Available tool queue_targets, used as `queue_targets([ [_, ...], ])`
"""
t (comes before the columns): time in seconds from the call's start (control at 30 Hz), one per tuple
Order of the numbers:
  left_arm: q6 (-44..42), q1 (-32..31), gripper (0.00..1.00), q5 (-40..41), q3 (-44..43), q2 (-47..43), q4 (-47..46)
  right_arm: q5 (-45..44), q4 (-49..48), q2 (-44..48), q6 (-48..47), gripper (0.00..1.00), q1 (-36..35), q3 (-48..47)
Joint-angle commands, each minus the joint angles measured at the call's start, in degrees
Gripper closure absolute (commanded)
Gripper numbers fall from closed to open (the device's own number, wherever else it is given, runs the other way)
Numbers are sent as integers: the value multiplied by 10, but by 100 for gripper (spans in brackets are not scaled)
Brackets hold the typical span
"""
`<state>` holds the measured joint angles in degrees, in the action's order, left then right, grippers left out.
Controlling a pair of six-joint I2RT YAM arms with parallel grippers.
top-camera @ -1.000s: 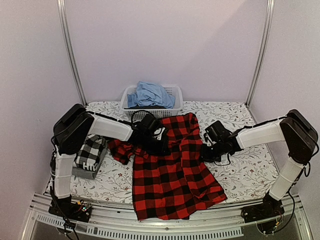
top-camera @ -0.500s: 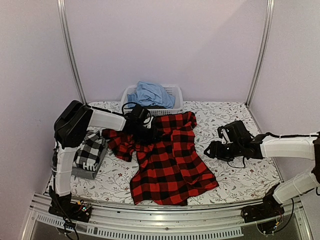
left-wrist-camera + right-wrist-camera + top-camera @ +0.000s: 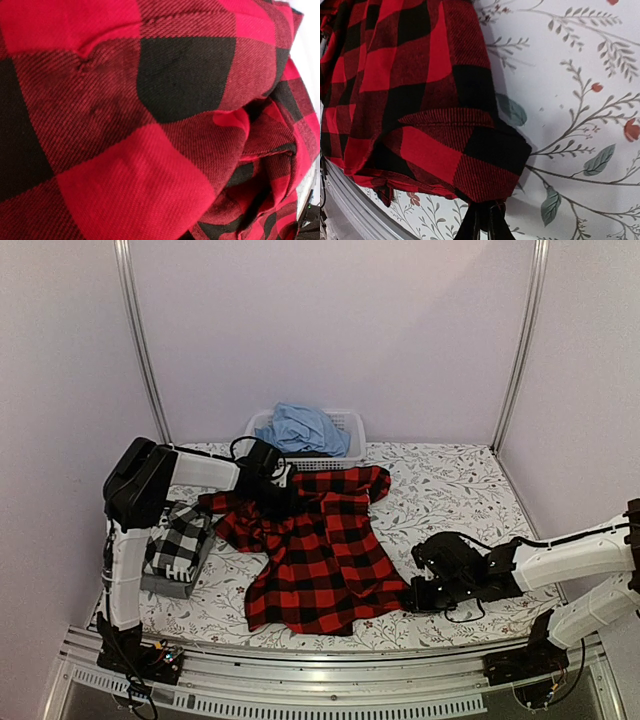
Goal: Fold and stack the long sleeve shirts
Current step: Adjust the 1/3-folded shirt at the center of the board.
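Observation:
I need to open my right gripper, take the shirt's side edge farther up (image 3: 487, 92) and draw the hem corner flat, as the flannel shirt's hem corner is folded over itself.
The red-and-black flannel shirt (image 3: 320, 550) lies spread in the middle of the table, collar toward the back. My left gripper (image 3: 272, 480) sits at its back left shoulder. The flannel (image 3: 125, 125) fills the left wrist view and hides the fingers, and the cloth has followed the gripper. My right gripper (image 3: 412, 595) is at the shirt's near right hem corner. In the right wrist view the gripper (image 3: 484, 220) is shut on the hem of the flannel (image 3: 420, 100). A folded black-and-white check shirt (image 3: 180, 540) rests on a dark grey one (image 3: 165, 585) at the left.
A white basket (image 3: 350, 425) holding blue cloth (image 3: 300, 428) stands at the back centre. The table has a floral cover (image 3: 450, 490), also seen in the right wrist view (image 3: 570, 100). A metal rail (image 3: 300, 690) runs along the near edge.
My left gripper has moved back and left, dragging the flannel's shoulder with it. My right gripper swung out right, then came down to the near right hem corner and closed on it.

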<state>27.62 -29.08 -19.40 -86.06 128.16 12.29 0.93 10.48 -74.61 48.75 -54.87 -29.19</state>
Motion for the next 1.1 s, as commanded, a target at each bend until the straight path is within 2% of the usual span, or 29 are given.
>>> queue_targets([
  [0.0,-20,10,90,35,8,24,64,-15,-34,-64,32,93,-38,-37],
  [0.1,-24,5,90,24,14,3,61,5,-54,-128,28,92,-51,-79],
  [0.27,-25,-18,82,24,43,-65,59,13,-54,-179,16,87,-62,-142],
  [0.4,-20,-39,77,42,65,-132,77,13,-26,-166,10,82,-72,-147],
  [0.57,-3,-80,74,61,88,-204,88,-6,18,-88,3,68,-77,-116],
  [0.63,7,-105,74,64,84,-218,89,-7,23,-65,-2,66,-76,-110],
  [0.8,37,-168,74,20,60,-187,51,-6,55,-74,-19,64,-77,-144],
  [0.87,47,-182,74,-26,52,-156,32,-38,82,-69,-16,63,-78,-149],
  [1.07,48,-205,75,-111,64,-70,-3,-56,97,26,-15,43,-43,-112],
])
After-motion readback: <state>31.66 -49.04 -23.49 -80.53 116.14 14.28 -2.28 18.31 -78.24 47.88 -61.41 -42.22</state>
